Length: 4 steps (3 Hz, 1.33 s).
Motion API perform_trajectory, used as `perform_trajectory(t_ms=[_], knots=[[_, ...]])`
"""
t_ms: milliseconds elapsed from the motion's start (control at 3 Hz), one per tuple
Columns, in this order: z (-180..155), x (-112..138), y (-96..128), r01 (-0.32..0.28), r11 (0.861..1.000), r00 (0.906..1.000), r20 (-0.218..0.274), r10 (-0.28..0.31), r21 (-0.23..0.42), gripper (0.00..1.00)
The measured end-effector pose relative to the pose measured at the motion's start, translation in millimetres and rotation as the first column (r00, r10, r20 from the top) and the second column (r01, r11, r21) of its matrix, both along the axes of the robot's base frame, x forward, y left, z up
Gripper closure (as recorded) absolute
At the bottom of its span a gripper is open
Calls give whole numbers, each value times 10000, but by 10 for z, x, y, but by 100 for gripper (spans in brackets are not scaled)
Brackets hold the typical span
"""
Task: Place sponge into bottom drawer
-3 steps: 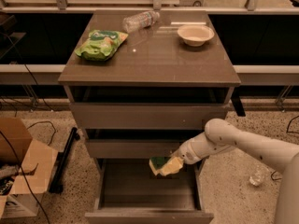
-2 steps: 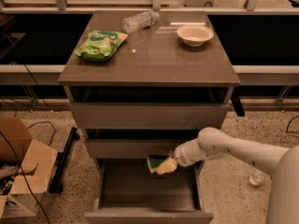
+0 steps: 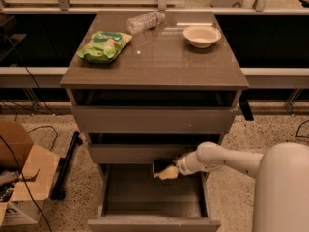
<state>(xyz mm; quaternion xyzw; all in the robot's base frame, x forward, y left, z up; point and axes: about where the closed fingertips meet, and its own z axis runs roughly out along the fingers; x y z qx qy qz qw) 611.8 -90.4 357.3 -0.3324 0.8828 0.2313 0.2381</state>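
Note:
I will release the sponge around the middle of the bottom drawer's bare tray (image 3: 156,192).
The sponge (image 3: 165,171), yellow with a dark layer on its upper left side, is held in my gripper (image 3: 170,170) at the end of my white arm (image 3: 227,159). It hangs just under the middle drawer's front, over the back right part of the bottom drawer (image 3: 153,195). The bottom drawer is pulled out and its tray is bare. The gripper is shut on the sponge.
On the cabinet top (image 3: 154,62) lie a green snack bag (image 3: 104,45), a plastic bottle (image 3: 144,21) and a pale bowl (image 3: 202,35). The two upper drawers stand slightly open. A cardboard box (image 3: 19,178) and cables sit on the floor at left.
My arm has drawn in to the left and a little back, carrying the sponge leftwards over the open bottom drawer, closer under the middle drawer's front.

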Motion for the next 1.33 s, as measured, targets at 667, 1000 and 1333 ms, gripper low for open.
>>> perform_trajectory(t_ms=[667, 1000, 1333], knots=[[-99, -2, 35, -82, 9995, 9998, -174, 77, -291, 100], [-482, -74, 21, 497, 9986, 9970, -587, -507, -185, 100], [-1022, -253, -22, 1257, 9921, 9850, -1187, -1250, -14, 100]])
